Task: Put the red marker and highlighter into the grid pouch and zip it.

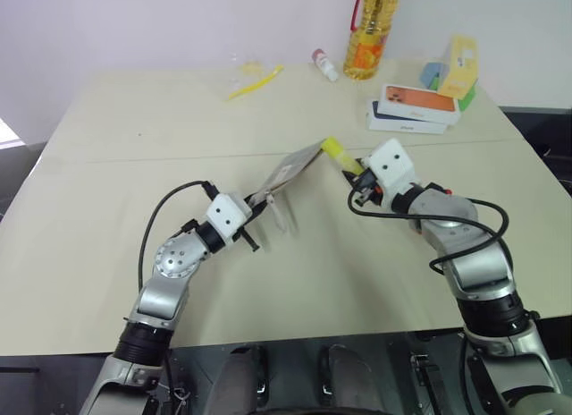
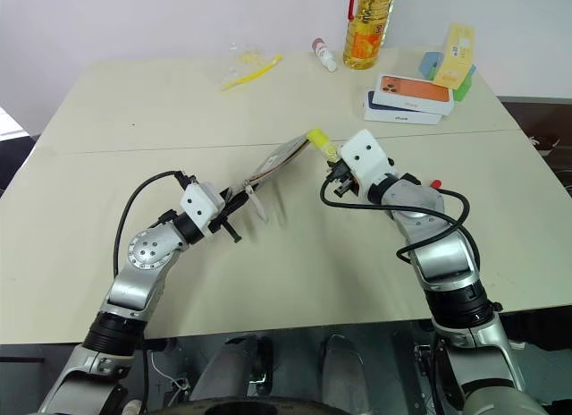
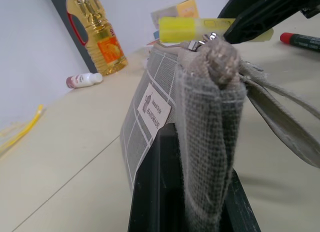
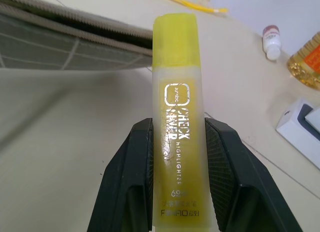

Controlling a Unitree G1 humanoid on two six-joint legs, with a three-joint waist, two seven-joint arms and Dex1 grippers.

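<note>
Next, I release the yellow highlighter, now just beside the pouch's raised end, from my right gripper inside the gaping zipper opening of the grid pouch [image 1: 322, 195], cap end first.
My left gripper [image 1: 258, 207] is shut on one end of the grid pouch [image 1: 291, 169], a grey fabric pouch with white grid lines and a small white label [image 3: 154, 108], and holds it lifted and tilted above the table. In the right wrist view the pouch's zipper edge [image 4: 75, 29] gapes open. My right gripper [image 4: 177, 162] is shut on the yellow highlighter [image 4: 176, 117], whose cap end [image 1: 334, 148] sits just beside the pouch's raised end. The red marker [image 3: 301, 40] lies on the table by my right arm [image 2: 435, 183].
At the table's [image 1: 107, 165] far side stand an oil bottle [image 1: 371, 30], a small white bottle with a white cap [image 1: 324, 64] and a reddish label, stacked phone boxes [image 1: 416, 108], coloured packets [image 1: 458, 68] and a long thin yellow stick [image 1: 255, 82].
</note>
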